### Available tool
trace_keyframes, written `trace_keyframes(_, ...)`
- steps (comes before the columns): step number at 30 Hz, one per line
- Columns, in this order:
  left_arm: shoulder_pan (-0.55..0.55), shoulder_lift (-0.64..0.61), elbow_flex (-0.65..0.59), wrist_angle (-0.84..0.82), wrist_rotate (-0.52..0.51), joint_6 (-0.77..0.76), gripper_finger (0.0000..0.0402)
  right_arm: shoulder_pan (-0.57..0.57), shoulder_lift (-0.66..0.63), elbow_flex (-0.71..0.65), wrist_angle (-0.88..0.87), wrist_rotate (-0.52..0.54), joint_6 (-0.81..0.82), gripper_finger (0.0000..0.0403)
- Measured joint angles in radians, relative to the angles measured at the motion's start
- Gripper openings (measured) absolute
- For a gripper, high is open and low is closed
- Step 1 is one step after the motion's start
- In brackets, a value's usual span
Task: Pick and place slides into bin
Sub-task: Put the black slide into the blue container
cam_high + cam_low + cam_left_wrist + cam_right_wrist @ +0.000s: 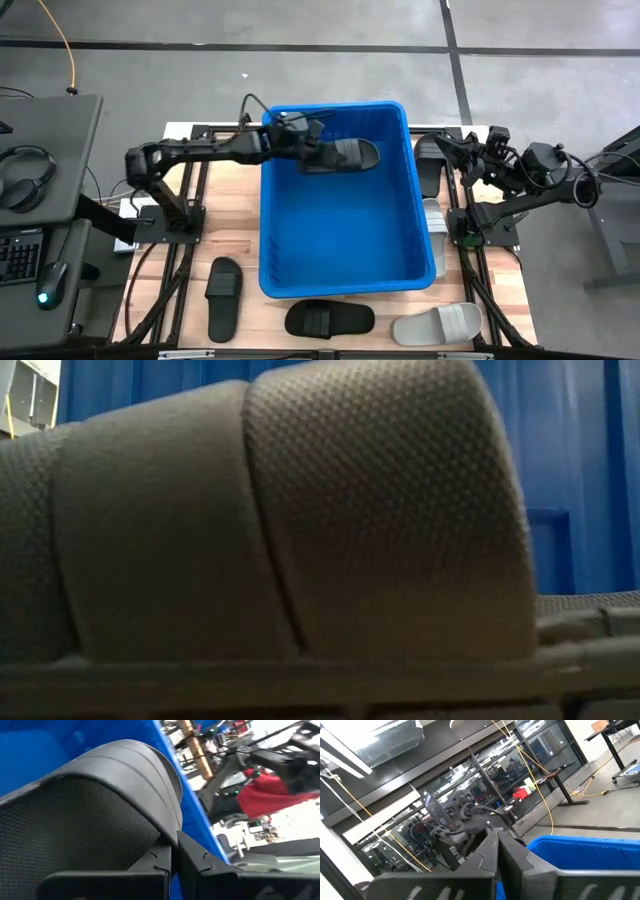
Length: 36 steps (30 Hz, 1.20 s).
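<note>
The robot's left gripper will release the black slide on the blue bin's bottom near its far side [336, 167]. The slide now hangs above the bin's floor.
My left gripper [308, 150] reaches from the table's left over the far part of the blue bin [340, 287] and is shut on a black slide [345, 155]. The slide hangs above the bin's floor, roughly level in the high view. In the left wrist view its wide strap [135, 770] and dimpled footbed [65, 830] fill the picture, with the bin's wall [40, 750] behind. My right gripper [447, 143] waits shut, raised at the table's far right, holding nothing. My left gripper pinches the black slide between its two fingers [192, 857], at the strap's edge [170, 832] beside the footbed. It comes at the slide nearly level from the table's left. The slide is lifted clear over the bin. The fingers hide the exact spot.
On the table lie a black slide [224, 297] at near left, a black slide [330, 318] and a grey slide [437, 323] in front of the bin, a grey slide [436, 235] and a black slide [430, 160] along its right wall. A black slide [300, 520] blocks the low view.
</note>
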Motion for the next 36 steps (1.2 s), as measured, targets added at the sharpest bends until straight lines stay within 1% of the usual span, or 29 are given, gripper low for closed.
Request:
trace_keyframes(2,0.019,0.027,-0.001,-0.024,0.017,-0.017,0.0,0.0,0.0,0.0,0.0,0.0,0.0,0.0)
trace_keyframes(4,0.033,0.055,-0.002,0.006,0.033,-0.038,0.0,0.0,0.0,0.0,0.0,0.0,0.001,0.0)
trace_keyframes(13,0.091,0.126,0.0,0.016,0.021,-0.027,0.0,0.0,0.0,0.0,0.0,-0.015,0.026,0.0)
trace_keyframes(18,0.127,0.18,-0.001,-0.01,0.056,-0.072,0.0,0.0,0.0,0.0,0.001,-0.015,0.027,0.0)
trace_keyframes(26,0.177,0.255,-0.001,0.0,0.142,-0.067,0.0,0.0,0.0,0.0,0.0,-0.018,0.027,0.0)
trace_keyframes(31,0.185,0.278,-0.001,0.005,0.135,-0.044,0.0,0.0,0.0,0.0,-0.006,-0.018,0.025,0.0)
trace_keyframes(36,0.192,0.302,-0.001,0.001,0.089,-0.044,0.0001,0.0,0.0,0.0,-0.014,-0.018,0.024,0.0)
